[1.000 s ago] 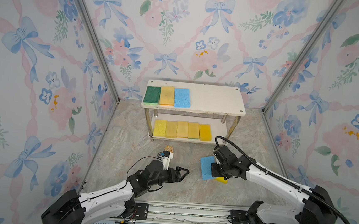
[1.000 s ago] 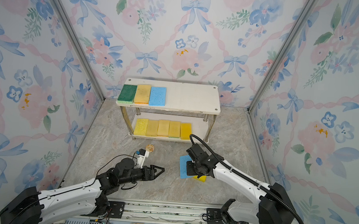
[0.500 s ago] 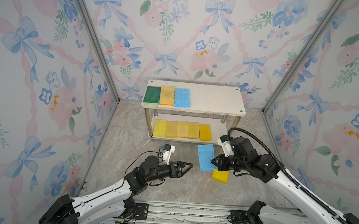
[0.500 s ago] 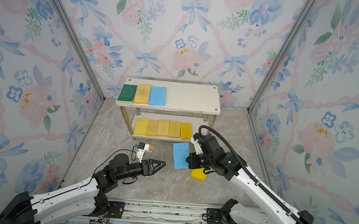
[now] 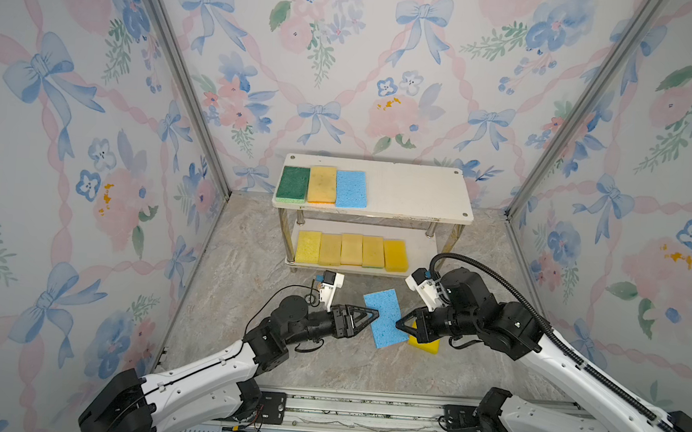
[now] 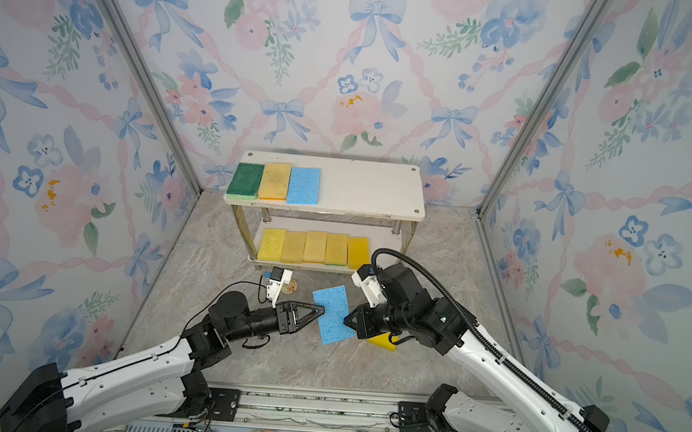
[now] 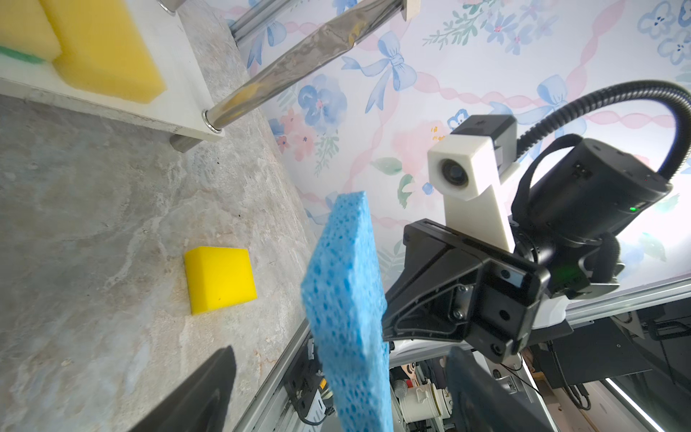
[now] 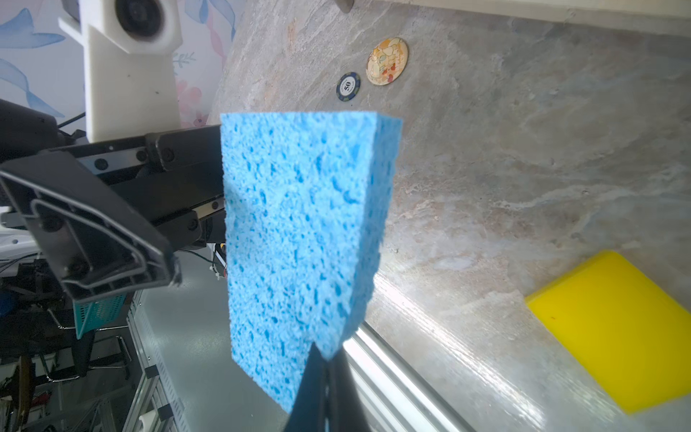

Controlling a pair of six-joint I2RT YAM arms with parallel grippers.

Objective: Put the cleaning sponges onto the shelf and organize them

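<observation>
My right gripper is holding the light blue sponge partway up its long edge. My left gripper should hold it steady while my right gripper takes its bottom corner (image 5: 405,342).
A light blue sponge (image 5: 383,317) (image 6: 333,314) hangs in the air above the floor, with my right gripper (image 5: 399,324) (image 8: 325,374) shut on its near corner. My left gripper (image 5: 375,314) (image 7: 338,359) is open, one finger on each side of the sponge's (image 7: 347,299) opposite edge, with gaps showing. A bright yellow sponge (image 5: 425,344) (image 7: 220,278) (image 8: 617,329) lies on the floor under the right gripper. The shelf (image 5: 421,189) (image 6: 371,185) holds a green, a yellow and a blue sponge on the left of its top board. Several yellow sponges line the lower board.
Two small round discs (image 8: 387,61) (image 8: 348,86) lie on the floor in front of the shelf, one showing in a top view (image 6: 289,287). A metal rail (image 5: 343,404) runs along the front edge. Floral walls close in three sides.
My right gripper lifted the blue sponge off the yellow one and carried it left. My left gripper reached right until its fingers straddle the sponge's edge.
</observation>
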